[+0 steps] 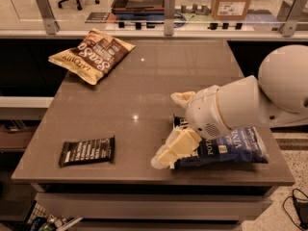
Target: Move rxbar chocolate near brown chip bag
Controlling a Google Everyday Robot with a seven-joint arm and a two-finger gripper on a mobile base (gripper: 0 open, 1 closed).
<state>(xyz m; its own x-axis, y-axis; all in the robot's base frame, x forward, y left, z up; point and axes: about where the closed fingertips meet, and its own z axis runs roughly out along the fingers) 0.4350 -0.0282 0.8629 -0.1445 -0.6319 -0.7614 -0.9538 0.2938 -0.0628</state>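
Observation:
The robot's gripper should next move to the rxbar chocolate's end [107,149] nearest the blue chip bag and close there.
The rxbar chocolate [87,150], a small flat dark wrapper with white text, lies near the table's front left corner. The brown chip bag [91,54], tan-gold and dark brown with white lettering, lies at the table's far left. My gripper [166,129] reaches in from the right, low over the table, to the right of the rxbar and apart from it. It is open and empty, with one cream finger [183,99] farther back and the other finger [172,149] nearer the front edge.
A blue chip bag [231,148] lies at the front right, partly under my arm [231,107]. The brown table [144,81] ends in a front edge just below the rxbar. A glass railing with metal posts [168,6] runs behind the table.

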